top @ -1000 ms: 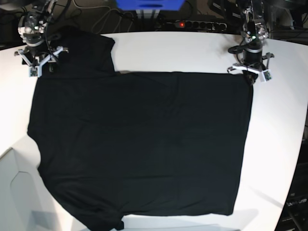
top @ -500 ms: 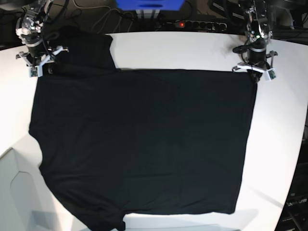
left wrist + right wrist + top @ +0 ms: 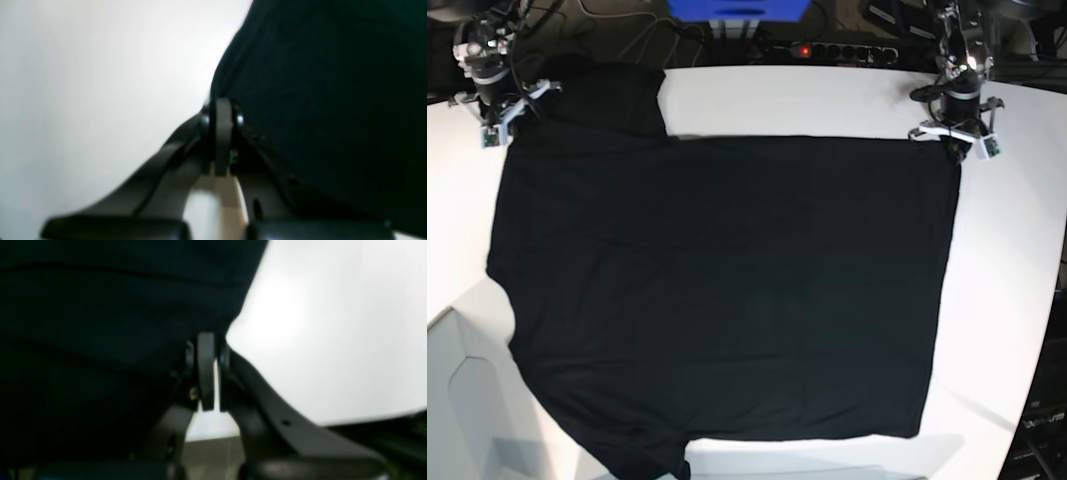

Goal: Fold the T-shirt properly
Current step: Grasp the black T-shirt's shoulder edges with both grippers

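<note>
My right gripper is at the T-shirt's very edge by the sleeve nearer my base; next I open it and pinch cloth further in before folding (image 3: 198,322).
The black T-shirt (image 3: 727,300) lies spread flat over the white table (image 3: 1017,260), with a sleeve at the far left and another at the near left. No print or tag shows. My left gripper (image 3: 954,143) is at the shirt's far right corner. In the left wrist view the left gripper (image 3: 223,110) is shut on the cloth's edge (image 3: 333,100). My right gripper (image 3: 503,122) is at the far left corner by the sleeve. In the right wrist view the right gripper (image 3: 206,346) is shut on the cloth (image 3: 100,323).
A power strip (image 3: 832,50) with a red light, cables and a blue box (image 3: 737,8) lie beyond the table's far edge. The table's edge curves in at the near left (image 3: 457,310) and the right (image 3: 1055,300).
Both grippers have moved toward the table's far edge, drawing the shirt's far edge with them. The cloth lies straighter and flatter along that edge.
</note>
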Controlling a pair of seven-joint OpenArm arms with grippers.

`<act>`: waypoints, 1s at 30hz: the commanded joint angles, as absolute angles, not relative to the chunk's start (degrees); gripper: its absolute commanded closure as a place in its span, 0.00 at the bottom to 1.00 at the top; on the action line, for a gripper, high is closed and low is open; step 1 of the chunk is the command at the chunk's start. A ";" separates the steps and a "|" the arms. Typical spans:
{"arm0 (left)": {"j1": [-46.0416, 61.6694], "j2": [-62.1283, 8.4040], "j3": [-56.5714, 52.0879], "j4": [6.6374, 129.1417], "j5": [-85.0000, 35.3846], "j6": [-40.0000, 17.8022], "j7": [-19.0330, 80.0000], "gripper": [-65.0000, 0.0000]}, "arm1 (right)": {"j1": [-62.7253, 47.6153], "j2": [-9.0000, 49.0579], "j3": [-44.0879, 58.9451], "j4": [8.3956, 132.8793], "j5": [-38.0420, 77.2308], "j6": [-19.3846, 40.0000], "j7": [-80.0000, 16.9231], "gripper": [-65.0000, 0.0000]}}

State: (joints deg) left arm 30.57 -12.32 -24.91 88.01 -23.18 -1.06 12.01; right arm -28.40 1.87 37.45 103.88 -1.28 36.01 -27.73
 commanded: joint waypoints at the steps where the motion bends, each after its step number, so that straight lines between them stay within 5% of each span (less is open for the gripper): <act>1: 31.16 -12.70 -25.19 89.54 -22.90 -0.31 12.44 1.00 | -28.09 2.07 38.55 106.59 -0.04 39.34 -25.89 1.00; 13: 32.22 -12.62 -25.19 91.91 -22.90 -0.31 12.44 1.00 | -27.82 -0.66 41.80 111.08 -0.04 40.00 -31.16 1.00; 23: 32.22 -12.62 -25.19 91.65 -22.90 -0.31 12.26 1.00 | -25.80 -0.75 42.07 110.99 -0.04 40.00 -39.69 0.48; 30: 32.22 -12.62 -25.19 91.65 -22.90 -0.31 12.18 1.00 | -25.19 -0.66 41.89 105.80 0.04 40.00 -40.13 0.44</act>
